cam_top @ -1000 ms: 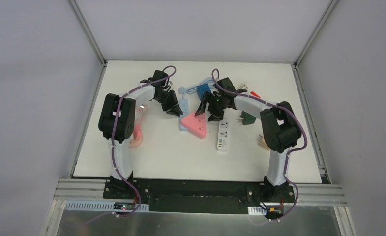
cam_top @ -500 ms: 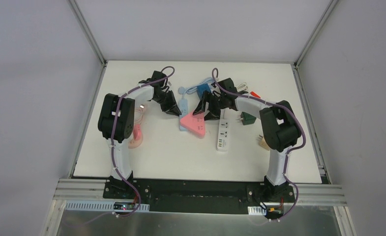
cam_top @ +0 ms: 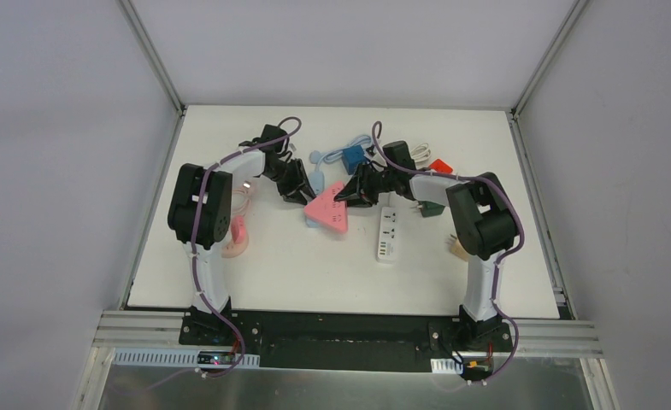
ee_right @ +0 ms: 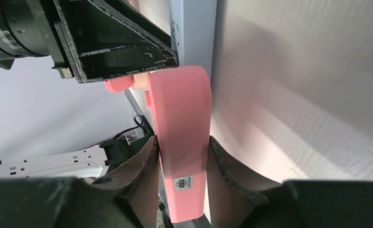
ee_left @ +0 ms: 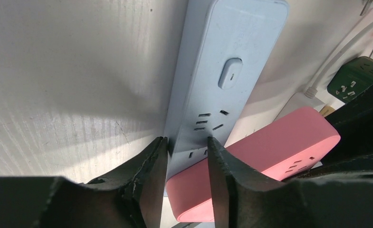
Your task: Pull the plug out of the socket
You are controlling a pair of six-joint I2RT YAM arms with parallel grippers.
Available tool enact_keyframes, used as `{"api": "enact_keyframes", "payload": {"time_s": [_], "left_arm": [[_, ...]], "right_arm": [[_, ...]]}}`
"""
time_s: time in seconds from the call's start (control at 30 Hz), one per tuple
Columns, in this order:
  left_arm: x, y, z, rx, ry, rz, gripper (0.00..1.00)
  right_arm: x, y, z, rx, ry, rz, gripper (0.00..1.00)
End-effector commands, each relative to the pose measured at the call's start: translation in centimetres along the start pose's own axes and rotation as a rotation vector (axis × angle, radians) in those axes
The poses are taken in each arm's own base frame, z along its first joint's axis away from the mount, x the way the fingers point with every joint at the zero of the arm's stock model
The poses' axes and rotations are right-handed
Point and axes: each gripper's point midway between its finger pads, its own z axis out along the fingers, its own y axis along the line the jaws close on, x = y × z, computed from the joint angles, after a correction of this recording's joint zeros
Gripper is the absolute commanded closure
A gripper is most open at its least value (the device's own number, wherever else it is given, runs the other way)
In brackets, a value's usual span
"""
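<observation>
The fingers of my left gripper are only around the socket's edge next to the plug, so they should open and grip both sides of the socket's far end (cam_top: 316,179).
The pink wedge-shaped plug (cam_top: 327,207) sits in the near end of the light-blue socket strip (cam_top: 317,181) at mid-table. My right gripper (cam_top: 349,195) comes in from the right and is shut on the plug (ee_right: 182,156), both fingers pressed flat on its sides around (ee_right: 183,142). My left gripper (cam_top: 301,194) is over the strip's near end (ee_left: 222,57). Its jaws stand a little apart (ee_left: 186,142): one finger is at the strip's left edge, the other over its top face, beside the plug (ee_left: 270,147).
A white power strip (cam_top: 387,233) lies just right of the plug. A green adapter (cam_top: 432,206) lies in front of the right arm; a blue adapter (cam_top: 352,156), a red piece (cam_top: 440,165) and white cables lie behind it. A pink object (cam_top: 238,235) lies by the left arm.
My right gripper swung left and closed on the pink plug, which shifted and turned slightly. My left gripper's jaws went from shut to a little apart over the blue strip.
</observation>
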Motion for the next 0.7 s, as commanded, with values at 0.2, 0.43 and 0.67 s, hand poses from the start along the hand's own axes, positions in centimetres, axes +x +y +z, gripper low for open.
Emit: {"api": "enact_keyframes", "payload": {"time_s": [0.2,0.43,0.67], "left_arm": [[0.9,-0.1,0.6,-0.029,0.041,-0.001,0.53],[-0.5,-2.1,-0.9,0.043,-0.050,0.066,0.44],[0.4,-0.4,0.3,-0.016,0.013,0.037,0.51]], "right_arm": [[0.0,1.6,0.8,-0.073,-0.008,-0.059,1.00],[0.2,1.6,0.5,-0.057,0.001,-0.056,1.00],[0.4,1.1,0.7,-0.053,0.004,-0.052,1.00]]}}
